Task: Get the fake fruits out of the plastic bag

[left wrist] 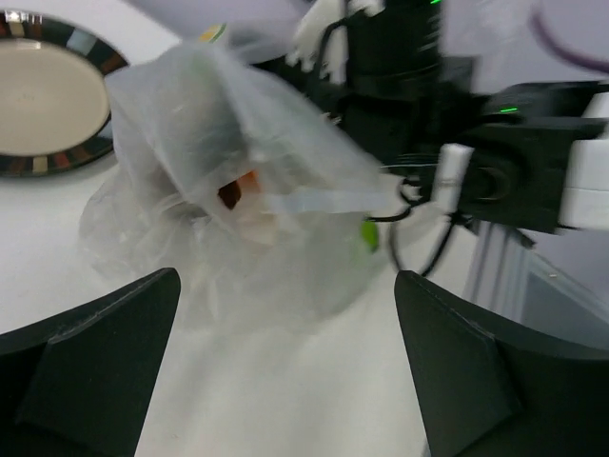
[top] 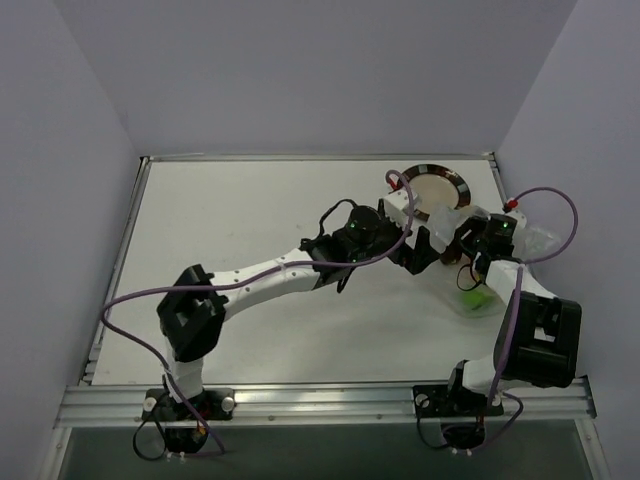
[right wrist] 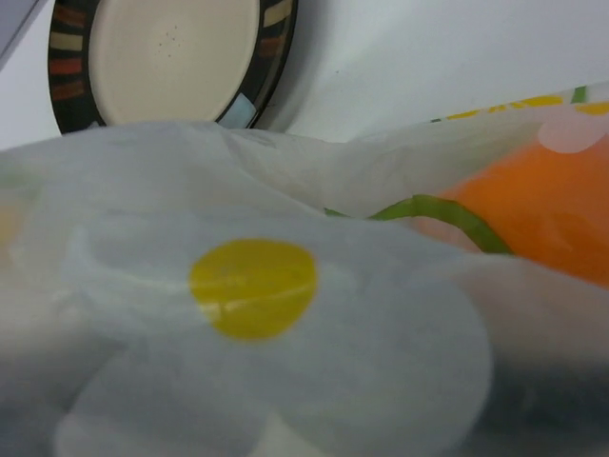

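Observation:
My left gripper needs to close on the near side of the plastic bag, the loose film [left wrist: 262, 300] below the raised top, across from my right gripper.
The plastic bag [left wrist: 238, 171] is a wrinkled, whitish film heap, pulled up into a peak beside the right arm [left wrist: 514, 162]. Fake fruits show through it: an orange one [left wrist: 249, 184] and a bright green one [left wrist: 369, 235], the green one [top: 475, 297] also in the top view. My left gripper [left wrist: 285, 381] is open just short of the bag, with only bare table between its dark fingers [left wrist: 95, 371]. The bag film [right wrist: 285, 362] fills the right wrist view and hides those fingers. Yellow and orange patches on it may be print or fruit. My right gripper [top: 465, 245] sits at the bag's top.
A round dark-rimmed plate [top: 458, 190] lies just behind the bag, also seen as the plate [left wrist: 38, 162] in the left wrist view and the plate [right wrist: 271, 57] in the right. The table's right edge and side wall are close to the bag.

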Controlling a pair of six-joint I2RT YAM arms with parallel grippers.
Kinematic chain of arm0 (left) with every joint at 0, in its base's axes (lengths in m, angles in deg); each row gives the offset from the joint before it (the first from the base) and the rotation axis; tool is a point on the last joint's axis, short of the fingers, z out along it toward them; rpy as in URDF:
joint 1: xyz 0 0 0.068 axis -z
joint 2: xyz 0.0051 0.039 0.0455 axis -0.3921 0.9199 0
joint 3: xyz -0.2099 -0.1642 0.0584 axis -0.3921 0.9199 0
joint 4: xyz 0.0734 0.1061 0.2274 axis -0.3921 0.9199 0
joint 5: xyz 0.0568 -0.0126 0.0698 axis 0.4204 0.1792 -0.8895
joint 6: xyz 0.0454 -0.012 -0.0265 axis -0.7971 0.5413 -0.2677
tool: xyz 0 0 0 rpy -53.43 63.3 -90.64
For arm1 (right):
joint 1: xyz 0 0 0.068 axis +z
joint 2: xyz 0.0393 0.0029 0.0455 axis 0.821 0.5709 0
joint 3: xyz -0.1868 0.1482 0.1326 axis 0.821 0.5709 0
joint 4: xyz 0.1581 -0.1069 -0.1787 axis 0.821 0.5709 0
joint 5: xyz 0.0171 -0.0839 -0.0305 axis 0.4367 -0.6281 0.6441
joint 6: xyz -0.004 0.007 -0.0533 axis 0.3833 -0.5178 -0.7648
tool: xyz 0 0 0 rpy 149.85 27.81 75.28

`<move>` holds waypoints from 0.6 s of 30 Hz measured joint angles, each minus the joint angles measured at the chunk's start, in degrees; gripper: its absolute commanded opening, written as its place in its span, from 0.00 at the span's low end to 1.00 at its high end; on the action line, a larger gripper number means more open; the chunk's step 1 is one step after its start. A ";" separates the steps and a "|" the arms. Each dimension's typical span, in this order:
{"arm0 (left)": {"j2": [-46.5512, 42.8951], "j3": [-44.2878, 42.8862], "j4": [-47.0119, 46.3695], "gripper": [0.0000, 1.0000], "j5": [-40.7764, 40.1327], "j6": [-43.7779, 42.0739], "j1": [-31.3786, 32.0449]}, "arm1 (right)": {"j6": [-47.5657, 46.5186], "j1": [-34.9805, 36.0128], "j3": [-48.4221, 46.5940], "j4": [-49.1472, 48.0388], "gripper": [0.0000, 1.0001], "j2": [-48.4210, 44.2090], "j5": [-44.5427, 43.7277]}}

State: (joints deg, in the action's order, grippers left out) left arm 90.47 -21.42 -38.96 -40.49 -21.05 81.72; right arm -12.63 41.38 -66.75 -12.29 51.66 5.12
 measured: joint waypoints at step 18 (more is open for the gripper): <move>27.02 -14.16 7.45 0.02 -0.13 0.90 -7.13 | 0.39 3.91 -4.50 -6.32 0.53 14.40 5.79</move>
State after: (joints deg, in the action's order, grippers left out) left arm 117.49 -35.59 -31.51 -40.62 -20.15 74.59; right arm -12.24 45.30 -71.25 -18.61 66.06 10.91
